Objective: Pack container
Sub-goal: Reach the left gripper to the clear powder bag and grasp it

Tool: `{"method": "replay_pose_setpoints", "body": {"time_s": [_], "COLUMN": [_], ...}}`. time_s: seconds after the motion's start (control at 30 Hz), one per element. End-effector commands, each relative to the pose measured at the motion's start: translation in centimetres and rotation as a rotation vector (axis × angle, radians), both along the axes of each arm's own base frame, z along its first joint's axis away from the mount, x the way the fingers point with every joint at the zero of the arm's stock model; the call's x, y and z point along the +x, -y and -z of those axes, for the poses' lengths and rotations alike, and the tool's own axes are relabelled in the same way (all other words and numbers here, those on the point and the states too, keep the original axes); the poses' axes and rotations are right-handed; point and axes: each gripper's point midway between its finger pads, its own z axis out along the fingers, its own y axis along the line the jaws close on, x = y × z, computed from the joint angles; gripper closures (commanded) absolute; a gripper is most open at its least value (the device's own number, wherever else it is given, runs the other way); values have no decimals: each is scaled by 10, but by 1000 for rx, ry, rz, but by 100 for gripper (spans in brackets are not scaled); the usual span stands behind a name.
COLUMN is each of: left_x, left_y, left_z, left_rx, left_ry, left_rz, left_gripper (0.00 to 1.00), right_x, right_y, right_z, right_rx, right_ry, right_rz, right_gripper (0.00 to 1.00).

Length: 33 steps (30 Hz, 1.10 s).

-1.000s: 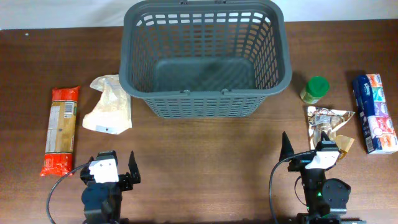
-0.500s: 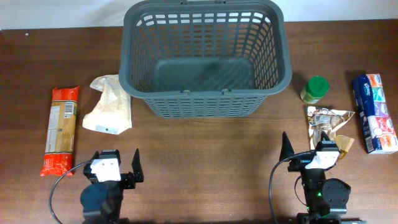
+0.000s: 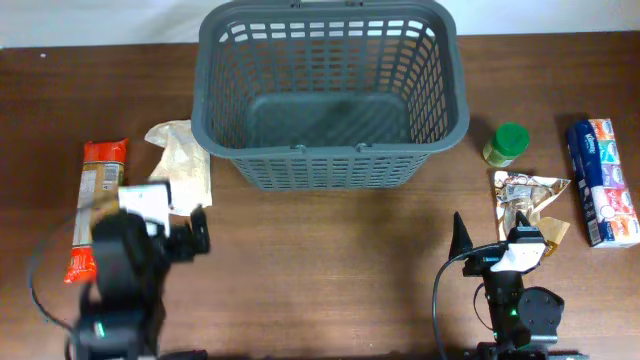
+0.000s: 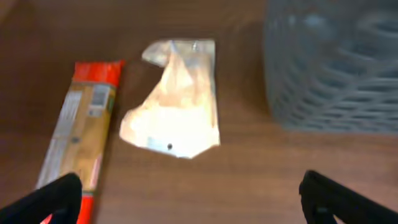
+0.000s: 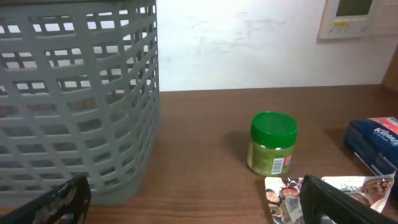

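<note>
The robot's left gripper will close on the middle of the clear bag (image 3: 184,166) (image 4: 178,102), which lies between the basket and the red and tan pasta packet.
The container (image 3: 330,160), a large dark grey slotted basket, stands at the back middle with nothing showing inside; its wall also shows in the left wrist view (image 4: 336,68) and the right wrist view (image 5: 74,93). My left gripper (image 3: 150,215) hangs open over the left side of the table, above the near ends of a red and tan pasta packet (image 3: 103,160) and a clear bag (image 3: 182,152). In its own view the left gripper (image 4: 196,208) holds nothing, and the packet (image 4: 87,124) and bag (image 4: 177,106) lie ahead. My right gripper (image 3: 492,240) (image 5: 196,211) rests open and empty at the front right.
A green-lidded jar (image 3: 507,143) (image 5: 272,143) stands right of the basket. A printed snack pouch (image 3: 525,195) (image 5: 292,193) lies just ahead of the right gripper. A blue tissue pack (image 3: 602,182) (image 5: 373,140) lies at the far right.
My left arm has lifted and swung away from the front edge toward the pasta packet and clear bag, now covering part of them. The right arm has not moved.
</note>
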Motion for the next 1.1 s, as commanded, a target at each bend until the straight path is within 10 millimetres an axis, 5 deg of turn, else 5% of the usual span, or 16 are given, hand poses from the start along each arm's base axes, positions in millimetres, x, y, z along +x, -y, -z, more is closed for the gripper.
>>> {"method": "replay_pose_setpoints", "body": {"time_s": [0.0, 0.23, 0.4, 0.53, 0.87, 1.07], "left_x": [23, 64, 70, 73, 88, 102], "left_y": [-15, -20, -37, -47, -67, -72], "left_z": [-7, 16, 49, 66, 68, 92], "left_rx": [32, -236, -361, -322, -136, -154], "left_ry": [-103, -198, -276, -313, -280, -331], "left_rz": [-12, 47, 10, 49, 113, 123], "left_gripper": [1, 1, 1, 1, 1, 1], "right_x": [0, 0, 0, 0, 0, 0], "right_y": [0, 0, 0, 0, 0, 0], "right_z": [1, 1, 1, 1, 1, 1], "right_rx": [-7, -7, -7, -7, -7, -7], "right_ry": [3, 3, 3, 3, 3, 3], "right_rz": [-5, -5, -5, -5, -5, -5], "right_gripper": [1, 1, 1, 1, 1, 1]}}
